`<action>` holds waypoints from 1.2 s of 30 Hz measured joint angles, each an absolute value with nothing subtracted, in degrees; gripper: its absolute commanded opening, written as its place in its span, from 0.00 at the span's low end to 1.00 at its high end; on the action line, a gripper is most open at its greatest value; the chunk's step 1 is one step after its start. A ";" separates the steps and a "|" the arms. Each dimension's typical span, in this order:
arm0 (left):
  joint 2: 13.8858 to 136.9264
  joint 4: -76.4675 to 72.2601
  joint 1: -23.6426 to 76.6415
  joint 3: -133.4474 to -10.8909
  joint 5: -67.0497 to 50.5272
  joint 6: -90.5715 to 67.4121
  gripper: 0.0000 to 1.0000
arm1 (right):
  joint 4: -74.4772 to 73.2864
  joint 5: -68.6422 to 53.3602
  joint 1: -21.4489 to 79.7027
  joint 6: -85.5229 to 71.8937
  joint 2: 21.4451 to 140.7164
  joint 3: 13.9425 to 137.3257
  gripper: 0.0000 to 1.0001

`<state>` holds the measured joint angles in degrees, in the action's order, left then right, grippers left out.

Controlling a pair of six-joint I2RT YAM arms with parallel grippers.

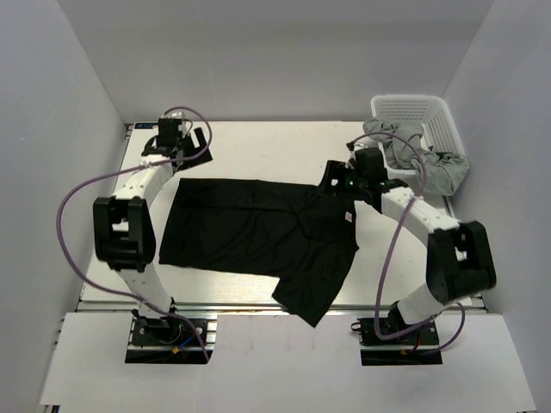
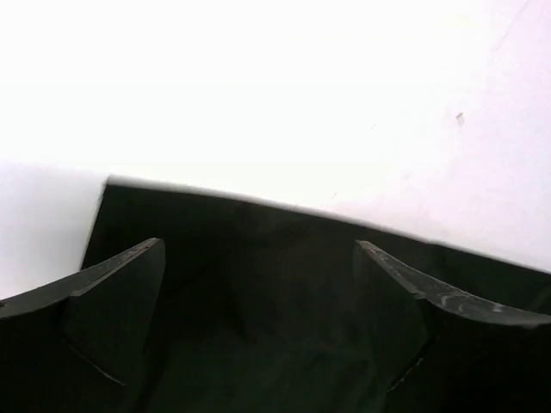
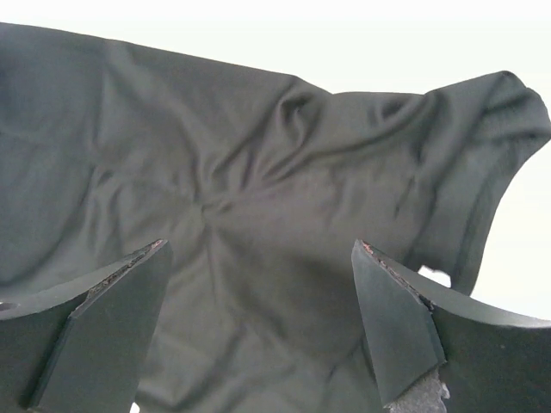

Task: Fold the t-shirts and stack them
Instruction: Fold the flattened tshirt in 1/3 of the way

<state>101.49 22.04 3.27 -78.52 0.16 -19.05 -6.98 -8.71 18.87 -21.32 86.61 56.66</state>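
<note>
The black t-shirt has a near hem corner (image 1: 163,260) at the end opposite its neck label. My left gripper should close on that corner.
A black t-shirt (image 1: 250,228) lies spread across the white table (image 1: 258,146), with a small pale neck label (image 1: 347,217) towards its right side and one part reaching the near edge. My left gripper (image 1: 185,153) stands open just over the shirt's far left corner; in the left wrist view the gripper (image 2: 258,245) has only the flat black t-shirt (image 2: 275,301) below its fingers. My right gripper (image 1: 336,176) is open above the rumpled far right part; its wrist view shows the gripper (image 3: 258,245) empty over the creased black t-shirt (image 3: 258,163). Light grey t-shirts (image 1: 413,151) fill a basket.
The white lattice basket (image 1: 413,107) stands at the far right corner, with grey fabric hanging over its near rim. White walls close in the table on the left, right and back. Purple cables loop from both arms.
</note>
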 measured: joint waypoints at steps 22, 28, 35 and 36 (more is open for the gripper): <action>117.67 22.17 0.89 -82.24 -0.69 -22.72 1.00 | -2.85 -9.06 14.26 -25.65 111.50 69.76 0.90; 119.96 20.86 -0.21 -85.25 -2.81 -23.49 1.00 | -2.81 -10.72 12.91 -24.53 118.30 78.87 0.90; 127.55 21.17 -0.27 -96.79 -4.69 -23.14 1.00 | -6.61 -10.28 11.49 -19.59 123.35 88.60 0.90; 128.27 21.50 -0.32 -98.17 -4.97 -22.96 1.00 | -7.64 -10.33 11.31 -18.65 123.48 89.73 0.90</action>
